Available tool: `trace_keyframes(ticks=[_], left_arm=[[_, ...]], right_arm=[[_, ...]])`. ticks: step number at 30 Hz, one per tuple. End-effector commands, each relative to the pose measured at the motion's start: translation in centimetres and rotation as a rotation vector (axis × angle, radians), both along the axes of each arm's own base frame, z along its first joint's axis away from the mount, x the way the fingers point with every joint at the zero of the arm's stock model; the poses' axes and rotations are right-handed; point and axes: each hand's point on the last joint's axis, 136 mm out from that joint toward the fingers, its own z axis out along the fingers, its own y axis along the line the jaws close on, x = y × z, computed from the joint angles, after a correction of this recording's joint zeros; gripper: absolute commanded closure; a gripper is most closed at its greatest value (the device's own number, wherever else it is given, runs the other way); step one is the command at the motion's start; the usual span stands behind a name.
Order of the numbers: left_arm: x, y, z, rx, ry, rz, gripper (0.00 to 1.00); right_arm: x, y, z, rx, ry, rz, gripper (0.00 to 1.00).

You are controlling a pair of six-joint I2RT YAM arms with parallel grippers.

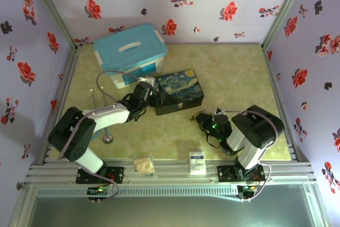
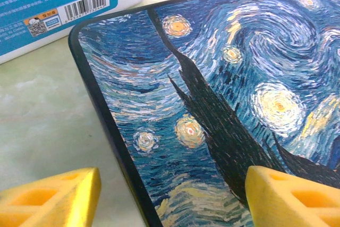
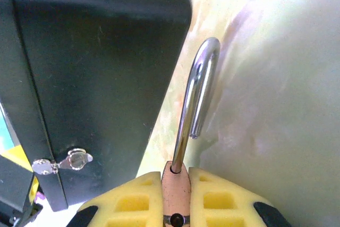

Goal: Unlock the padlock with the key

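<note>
Next, my right gripper lets go of the padlock on the bare table [image 1: 218, 125] under that gripper's wrist, well clear of the Starry Night box.
My right gripper [image 3: 175, 178] is shut on the padlock [image 3: 175, 198], whose brass body is squeezed between the yellow pads. Its silver shackle [image 3: 199, 86] points away from the fingers. The shackle's short end [image 3: 194, 133] hangs free, out of the body. The key is out of view. In the top view the right gripper [image 1: 202, 119] sits just right of the Starry Night box [image 1: 180, 89]. My left gripper [image 2: 171, 180] is open, its jaws straddling the box's left edge [image 2: 114, 131]. From above, the left gripper [image 1: 156, 98] is at the box's left end.
A white storage box with a teal lid [image 1: 130, 51] stands behind the painted box. A stethoscope with blue tubing [image 1: 108, 138] lies by the left arm. The painted box's dark side carries a small silver latch [image 3: 71, 160]. A beige packet [image 1: 143, 164] and a white card [image 1: 197, 161] rest on the front rail.
</note>
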Motion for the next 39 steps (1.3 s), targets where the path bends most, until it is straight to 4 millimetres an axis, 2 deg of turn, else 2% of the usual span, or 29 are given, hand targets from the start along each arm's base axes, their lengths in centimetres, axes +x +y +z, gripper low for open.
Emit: trace_keyframes(ticks=[1, 4, 8, 12, 16, 17, 20, 22, 24, 26, 30, 32, 35, 39], left_arm=[[-2.0, 2.8, -3.8, 0.184, 0.14, -0.002, 0.23], [-1.3, 2.1, -2.6, 0.172, 0.124, -0.009, 0.19], [-0.9, 1.4, -1.3, 0.149, 0.111, -0.023, 0.17], [-0.9, 1.0, -1.1, 0.14, 0.125, -0.038, 0.15], [-1.1, 0.7, -0.3, 0.154, 0.118, -0.055, 0.07], [-1.2, 0.6, 0.2, 0.153, 0.116, -0.06, 0.01], [-1.6, 0.5, 2.0, 0.144, 0.089, -0.074, 0.0], [-1.9, 0.7, 3.2, 0.131, 0.065, -0.071, 0.0], [-2.5, 1.0, 3.8, 0.133, 0.065, -0.071, 0.0], [-3.6, 1.1, 4.0, 0.137, 0.082, -0.079, 0.0], [-6.1, 1.2, 4.0, 0.127, 0.077, -0.088, 0.0], [-6.8, 1.7, 3.9, 0.121, 0.088, -0.083, 0.0], [-7.6, 2.6, 3.9, 0.125, 0.092, -0.076, 0.0], [-8.1, 3.8, 3.5, 0.154, 0.099, -0.056, 0.0]], right_arm=[[-4.9, -2.0, -5.9, -0.112, 0.289, 0.135, 1.0], [-5.9, -2.5, -6.3, -0.163, 0.356, 0.221, 1.0], [-7.3, -4.1, -5.8, -0.324, 0.451, 0.32, 0.96], [-7.3, -4.4, -4.7, -0.32, 0.485, 0.383, 0.96], [-7.9, -5.5, -4.5, -0.408, 0.544, 0.43, 0.95], [-7.8, -5.4, -4.5, -0.393, 0.545, 0.429, 0.95], [-7.6, -5.9, -4.1, -0.432, 0.571, 0.445, 0.94], [-7.1, -7.0, -3.6, -0.508, 0.572, 0.43, 0.93], [-6.7, -8.3, -3.4, -0.589, 0.596, 0.419, 0.89], [-6.6, -8.3, -3.4, -0.572, 0.612, 0.421, 0.86], [-5.5, -9.7, -2.5, -0.656, 0.599, 0.377, 0.81], [-5.6, -10.5, -2.5, -0.702, 0.624, 0.367, 0.71], [-5.3, -11.2, -2.7, -0.748, 0.645, 0.365, 0.69], [-3.9, -12.0, -2.0, -0.814, 0.625, 0.353, 0.66]])
